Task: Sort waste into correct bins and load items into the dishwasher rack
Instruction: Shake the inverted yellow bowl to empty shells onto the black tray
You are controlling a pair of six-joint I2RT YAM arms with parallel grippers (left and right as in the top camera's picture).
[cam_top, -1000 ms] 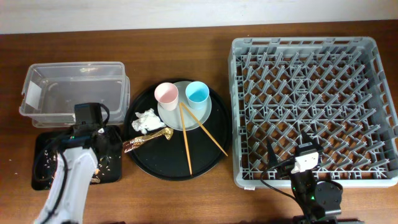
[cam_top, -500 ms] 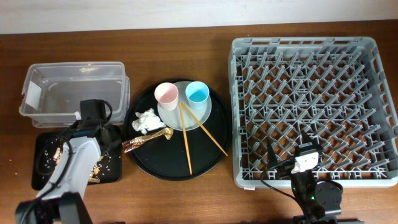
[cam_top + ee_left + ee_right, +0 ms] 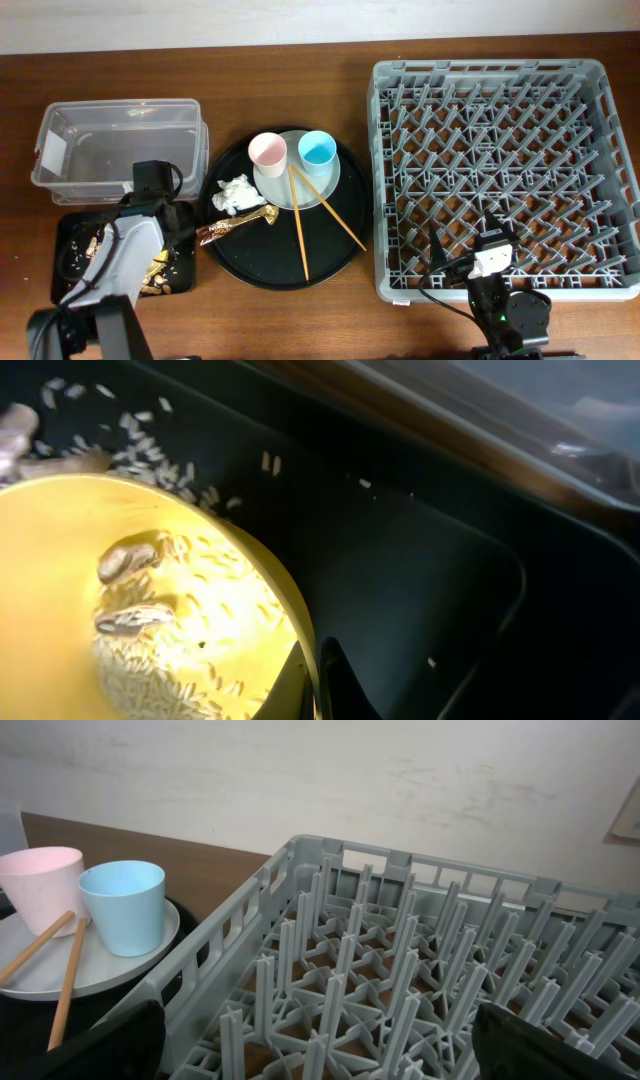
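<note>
I need to set the yellow bowl on the round black tray (image 3: 278, 259) between wrapper and chopsticks with my left gripper. The bowl is now tilted over the shallow black tray.
My left gripper (image 3: 318, 682) is shut on the rim of the yellow bowl (image 3: 130, 610), holding it tilted over the shallow black tray (image 3: 420, 570). Rice-like food scraps (image 3: 150, 660) lie in the bowl, and some are scattered in the tray (image 3: 88, 243). In the overhead view the bowl (image 3: 156, 268) peeks out under my left arm. The tissue (image 3: 235, 193), wrapper (image 3: 235, 224), pink cup (image 3: 267, 152), blue cup (image 3: 317, 150), plate (image 3: 327, 184) and chopsticks (image 3: 300, 225) sit on the round black tray (image 3: 250, 265). My right gripper (image 3: 320, 1040) is open over the rack's front edge (image 3: 500, 170).
The clear tub (image 3: 115, 145) stands just behind the shallow black tray (image 3: 65, 270). The rack (image 3: 400, 980) holds nothing. The right wrist view also shows the pink cup (image 3: 40, 880), blue cup (image 3: 125, 900) and chopsticks (image 3: 65, 985) to the left.
My left wrist has shifted slightly and turned over the shallow black tray, and the bowl's yellow edge now shows beneath it. The right arm has not moved.
</note>
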